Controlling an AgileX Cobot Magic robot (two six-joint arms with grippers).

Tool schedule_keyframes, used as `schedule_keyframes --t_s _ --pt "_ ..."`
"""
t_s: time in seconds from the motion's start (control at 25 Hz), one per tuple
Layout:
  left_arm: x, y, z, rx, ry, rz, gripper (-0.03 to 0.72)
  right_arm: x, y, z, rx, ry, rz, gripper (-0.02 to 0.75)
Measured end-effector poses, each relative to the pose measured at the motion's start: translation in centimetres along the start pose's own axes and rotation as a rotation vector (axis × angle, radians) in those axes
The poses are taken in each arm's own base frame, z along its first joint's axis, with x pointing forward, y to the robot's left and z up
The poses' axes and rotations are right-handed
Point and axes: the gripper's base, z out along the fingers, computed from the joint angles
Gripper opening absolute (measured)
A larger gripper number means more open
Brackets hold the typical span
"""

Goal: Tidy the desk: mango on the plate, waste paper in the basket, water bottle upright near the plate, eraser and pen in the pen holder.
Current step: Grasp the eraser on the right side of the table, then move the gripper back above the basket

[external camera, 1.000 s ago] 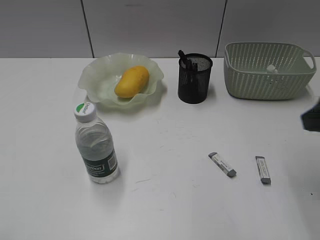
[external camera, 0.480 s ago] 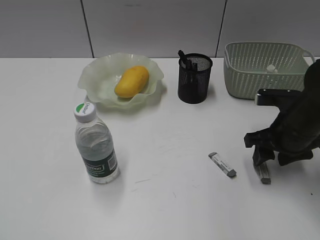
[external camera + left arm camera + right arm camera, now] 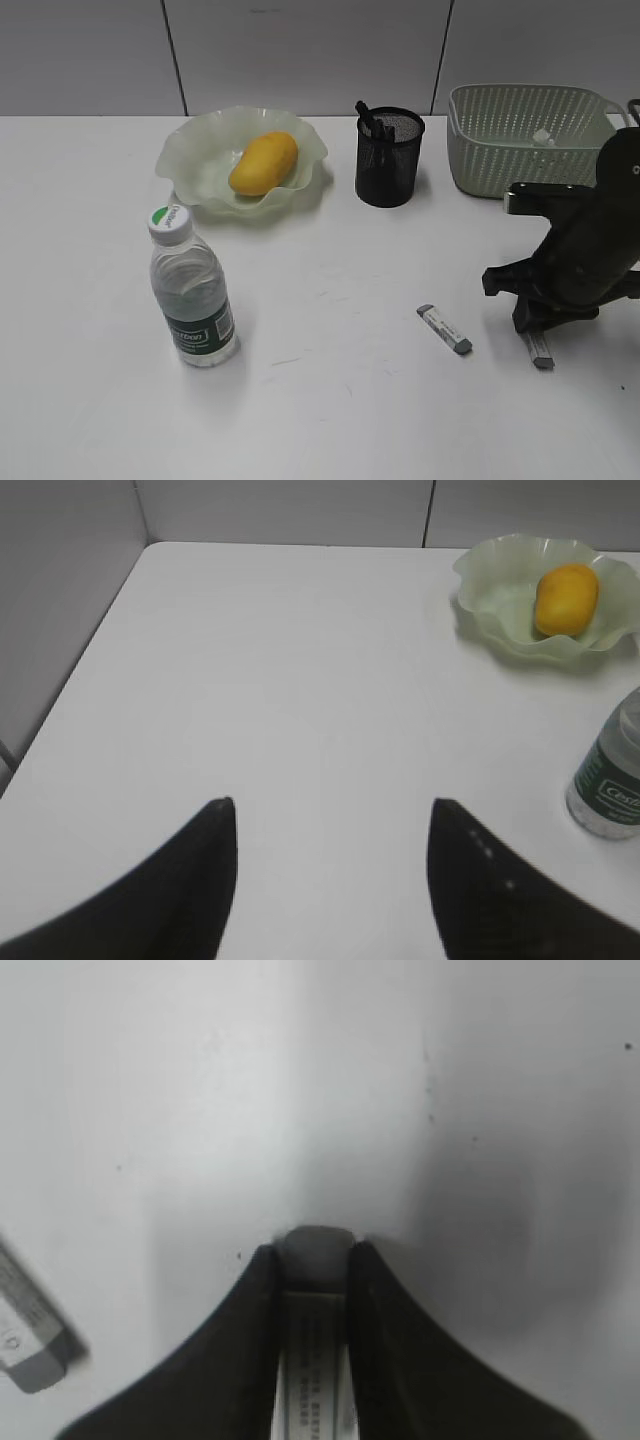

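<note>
My right gripper is holding the white-and-grey eraser over the desk for now. I need to let go of it inside the black pen holder [image 3: 390, 142], next to the pen that is sticking out.
My right gripper [image 3: 534, 336] [image 3: 315, 1250] stands over the desk [image 3: 330, 420] at the right, shut on a white-and-grey eraser [image 3: 541, 352] [image 3: 314, 1380] whose grey end shows between the fingertips. A second eraser [image 3: 445, 330] [image 3: 25, 1345] lies to its left. The mango [image 3: 264, 162] [image 3: 566, 598] lies on the plate [image 3: 190, 150] [image 3: 490, 600]. The water bottle [image 3: 192, 290] [image 3: 608, 790] stands upright in front of the plate. A pen [image 3: 367, 116] sticks out of the pen holder [image 3: 389, 158]. The waste paper [image 3: 542, 136] lies in the basket [image 3: 530, 165]. My left gripper [image 3: 332, 805] hangs open over bare desk.
A grey wall runs along the back of the desk. The desk's left edge [image 3: 75, 675] shows in the left wrist view. The pen holder stands between the plate and the basket along the back.
My right arm has come in from the right edge, dropped over the right-hand eraser and closed its jaws on it. Nothing else has moved.
</note>
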Motion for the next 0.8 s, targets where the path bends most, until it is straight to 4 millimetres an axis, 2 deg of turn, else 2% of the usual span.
schedule_keyframes --t_s 0.12,0.2,0.36,0.44,0.48,0.56,0.6,0.8 --pt "0.0 0.0 0.0 0.0 0.0 0.0 0.447 -0.2 0.1 -1.3 -0.01 -0.041 -0.039 0.163" --pt "0.0 0.0 0.0 0.0 0.0 0.001 0.447 -0.9 0.3 -4.0 -0.032 -0.156 -0.073 0.163" --pt "0.0 0.0 0.0 0.0 0.0 0.002 0.442 -3.1 0.9 -11.9 -0.111 -0.626 -0.095 0.162" --pt "0.0 0.0 0.0 0.0 -0.001 0.002 0.439 -4.3 1.2 -14.9 -0.152 -0.872 -0.085 0.162" --pt "0.0 0.0 0.0 0.0 -0.001 0.002 0.438 -5.0 1.4 -15.7 -0.166 -0.969 -0.088 0.162" --pt "0.0 0.0 0.0 0.0 -0.001 0.002 0.436 -6.8 2.4 -16.1 -0.183 -1.092 -0.129 0.162" --pt "0.0 0.0 0.0 0.0 -0.001 0.002 0.436 -7.9 3.2 -15.4 -0.19 -1.113 -0.162 0.162" --pt "0.0 0.0 0.0 0.0 -0.001 0.002 0.426 -13.1 8.0 -9.9 -0.229 -1.093 -0.283 0.163"
